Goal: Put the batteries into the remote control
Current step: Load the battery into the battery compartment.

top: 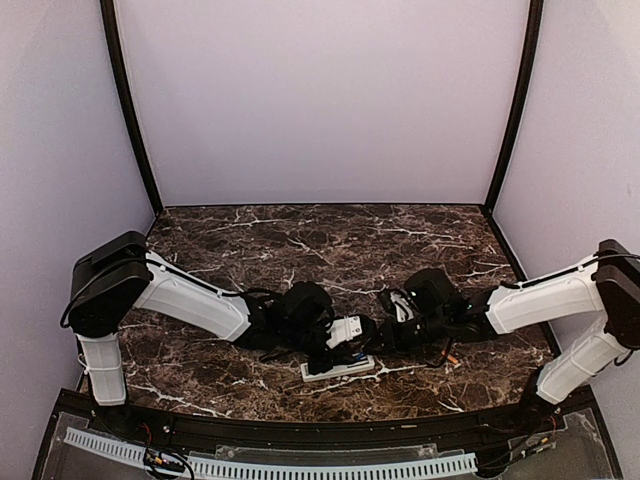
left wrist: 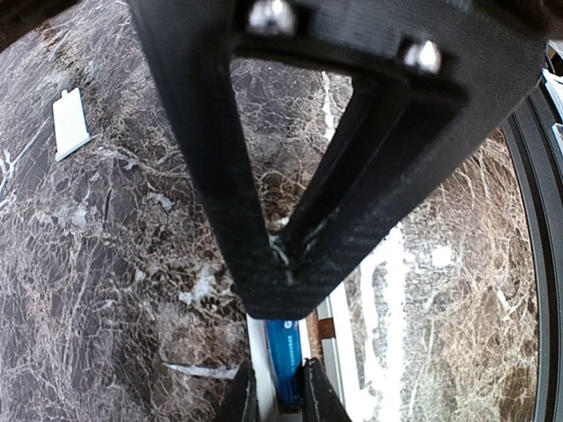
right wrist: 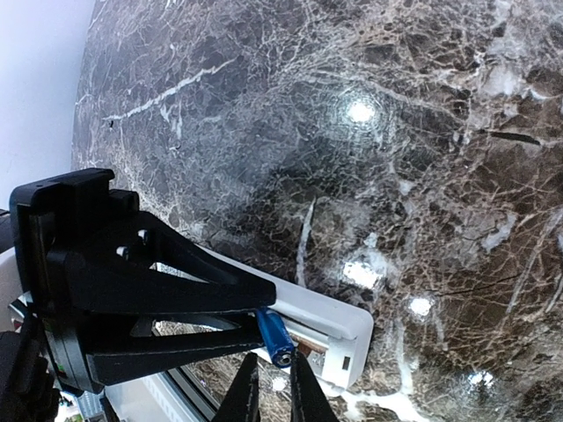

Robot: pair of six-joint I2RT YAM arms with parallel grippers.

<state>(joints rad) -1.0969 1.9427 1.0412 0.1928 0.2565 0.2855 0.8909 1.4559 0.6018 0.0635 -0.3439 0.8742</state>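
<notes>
My right gripper is going to release the blue battery inside the remote's compartment (top: 357, 360) (right wrist: 304, 331), along its side away from the front rail.
The remote control (top: 338, 369) lies back up near the table's front edge, its battery compartment open (right wrist: 327, 318). My left gripper (left wrist: 280, 396) is shut on the blue battery (left wrist: 286, 356), which it holds slanted over the compartment. My right gripper (right wrist: 274, 391) meets it from the other side, and its fingertips are shut on the battery's other end (right wrist: 279, 345). In the top view both grippers, left (top: 352, 350) and right (top: 372, 340), crowd over the remote. Something brownish (left wrist: 326, 330) shows inside the compartment beside the blue battery. I cannot tell what it is.
A small flat pale-grey cover (left wrist: 70, 124) lies on the dark marble table (top: 300, 240) away from the remote. The table's black front rail (left wrist: 538, 264) runs close beside the remote. A thin orange sliver (top: 450, 354) lies by the right arm.
</notes>
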